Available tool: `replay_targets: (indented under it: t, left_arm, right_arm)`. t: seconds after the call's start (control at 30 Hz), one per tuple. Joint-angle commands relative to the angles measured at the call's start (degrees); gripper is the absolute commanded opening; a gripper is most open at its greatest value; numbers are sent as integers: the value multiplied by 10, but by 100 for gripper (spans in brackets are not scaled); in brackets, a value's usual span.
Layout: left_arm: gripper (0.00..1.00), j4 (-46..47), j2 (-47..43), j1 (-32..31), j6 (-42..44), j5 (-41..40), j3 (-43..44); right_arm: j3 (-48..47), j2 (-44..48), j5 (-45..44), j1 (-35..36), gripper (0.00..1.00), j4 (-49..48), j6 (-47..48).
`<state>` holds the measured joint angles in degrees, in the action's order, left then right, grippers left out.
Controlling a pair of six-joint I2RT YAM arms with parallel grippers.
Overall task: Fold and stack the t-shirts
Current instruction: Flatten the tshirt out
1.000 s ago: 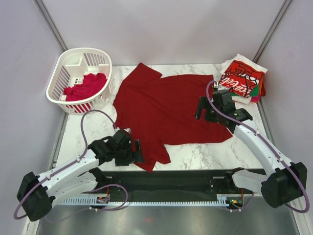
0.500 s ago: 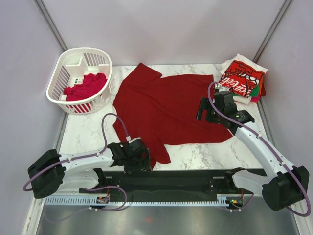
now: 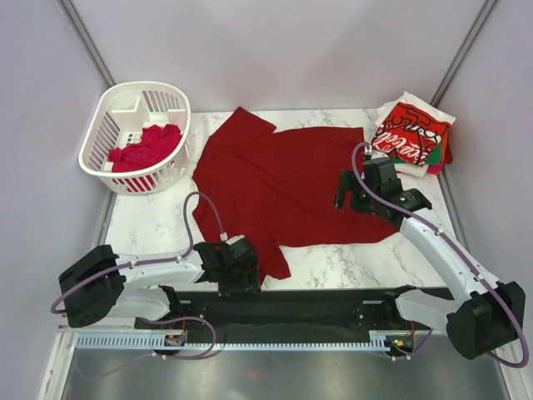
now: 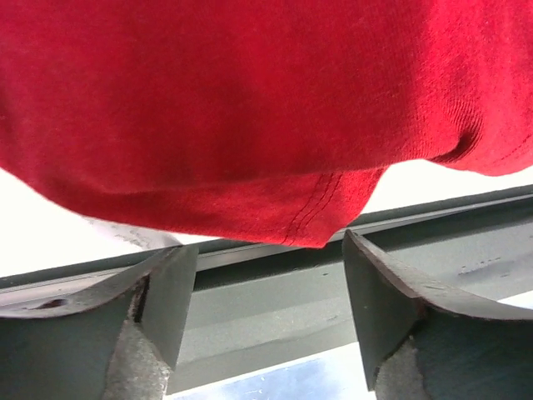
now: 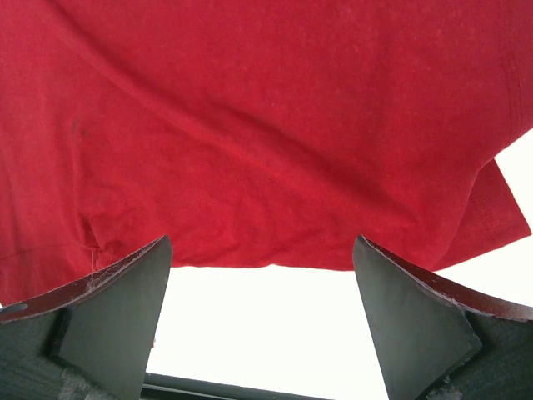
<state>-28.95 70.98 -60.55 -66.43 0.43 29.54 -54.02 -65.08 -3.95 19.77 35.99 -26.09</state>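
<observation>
My right gripper needs to close on the near corner [image 3: 395,236] [image 5: 518,230] of the bottom hem of the dark red t-shirt, the hem corner nearest the black rail.
A plain dark red t-shirt [image 3: 283,183] lies spread on the marble table. My left gripper [image 3: 247,271] is open and empty, low at the shirt's near-left sleeve corner; that hemmed corner [image 4: 316,225] hangs just beyond its jaws. My right gripper [image 3: 348,190] is open and empty over the right part of the shirt's near edge; the cloth edge [image 5: 275,250] lies just past its jaws. A folded stack with the red Coca-Cola shirt [image 3: 410,133] on top sits at the far right. A crumpled red shirt [image 3: 148,147] lies in the basket.
The white slotted basket [image 3: 104,125] stands at the far left corner. A black rail [image 3: 283,304] runs along the table's near edge, also in the left wrist view [image 4: 275,308]. Grey walls close in the table.
My left gripper moved right and toward the near edge, from beside the shirt's left side to its near-left corner. My right gripper has barely moved.
</observation>
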Motion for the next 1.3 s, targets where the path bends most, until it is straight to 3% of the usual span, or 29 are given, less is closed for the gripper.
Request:
replay_targets:
  t: [0.0, 0.33, 0.53, 0.57, 0.63, 0.7, 0.97, 1.27]
  left_arm:
    - [77, 92, 29, 2, -9, -106, 28]
    - [63, 102, 91, -8, -25, -150, 70]
    - [33, 99, 97, -8, -39, -169, 63]
    - [21, 98, 94, -8, -42, -170, 60]
    - [9, 94, 82, -8, -47, -175, 50]
    - [2, 89, 72, -8, -48, -179, 40]
    - [2, 25, -21, -8, -34, -167, 18]
    - [2, -149, -228, -8, -77, -167, -10]
  right_arm:
    - [4, 4, -7, 2, 98, -7, 9]
    - [16, 2, -4, 2, 98, -11, 20]
    - [26, 3, -1, 1, 98, -14, 26]
    - [28, 3, 1, 2, 98, -15, 25]
    - [30, 4, 4, 2, 98, -19, 25]
    - [32, 3, 4, 2, 98, -21, 26]
    - [33, 5, 14, 2, 98, -25, 24]
    - [64, 41, -98, 2, 98, 9, -40]
